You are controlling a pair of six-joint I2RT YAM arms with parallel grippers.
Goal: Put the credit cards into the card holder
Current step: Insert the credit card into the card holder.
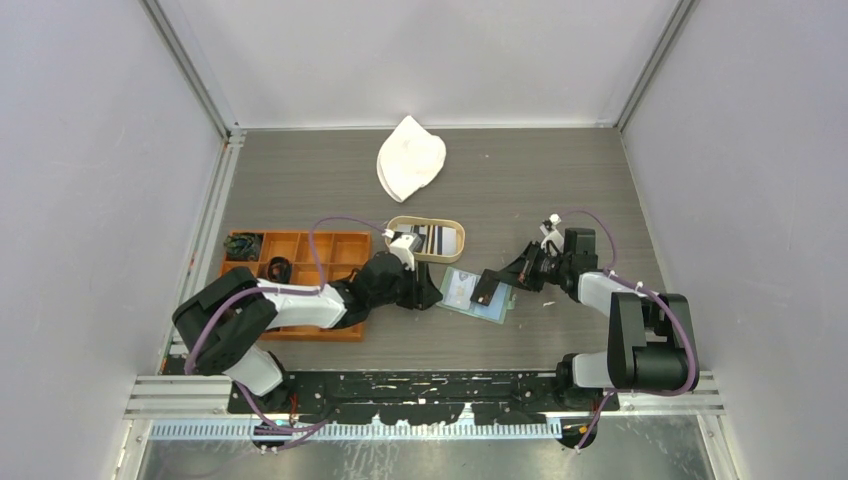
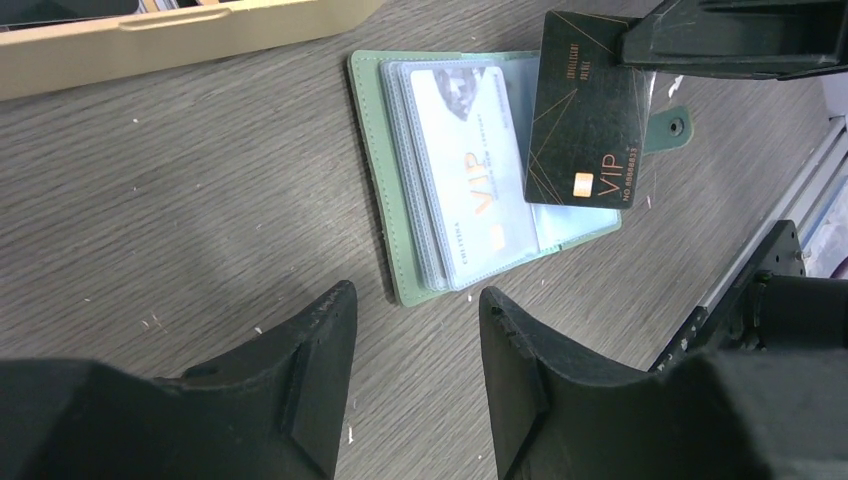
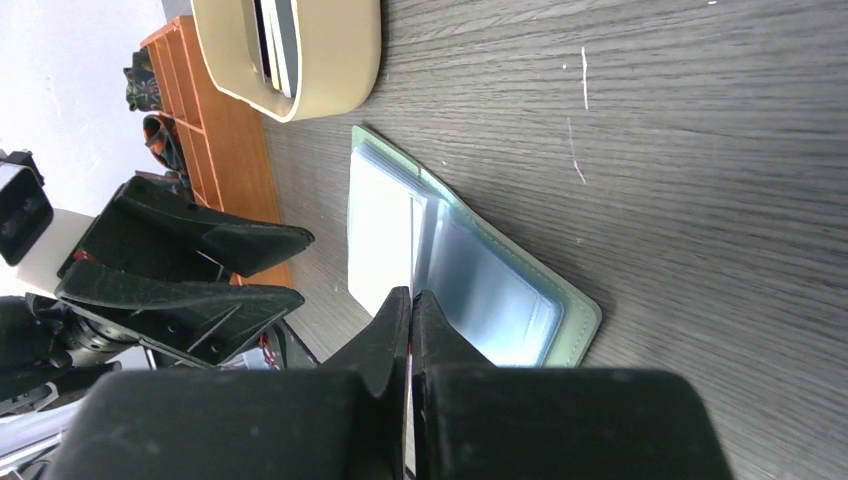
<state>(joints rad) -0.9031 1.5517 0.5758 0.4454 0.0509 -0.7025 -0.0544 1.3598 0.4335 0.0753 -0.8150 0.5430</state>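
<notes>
My right gripper is going to release the black credit card in the clear pocket (image 1: 471, 290) (image 3: 411, 252) next to the middle fold of the card holder.
The sage-green card holder (image 1: 462, 297) (image 2: 378, 150) (image 3: 585, 322) lies open on the table, and a pale card (image 2: 470, 170) shows in its clear pocket. My right gripper (image 1: 496, 280) (image 2: 640, 45) (image 3: 411, 300) is shut on a black credit card (image 1: 486, 290) (image 2: 585, 115). That card hangs tilted over the holder's right half. In the right wrist view it is edge-on (image 3: 412, 240). My left gripper (image 1: 428, 296) (image 2: 415, 310) stands open at the holder's left edge, with only bare table between its fingers. More credit cards (image 1: 437, 240) lie in the oval tray.
An oval tan wooden tray (image 1: 400, 226) (image 2: 150, 35) (image 3: 330, 80) stands just behind the holder. An orange compartmented tray (image 1: 300, 250) (image 3: 225, 140) holding small items sits to the left, under the left arm. A white cloth (image 1: 410, 160) lies at the back.
</notes>
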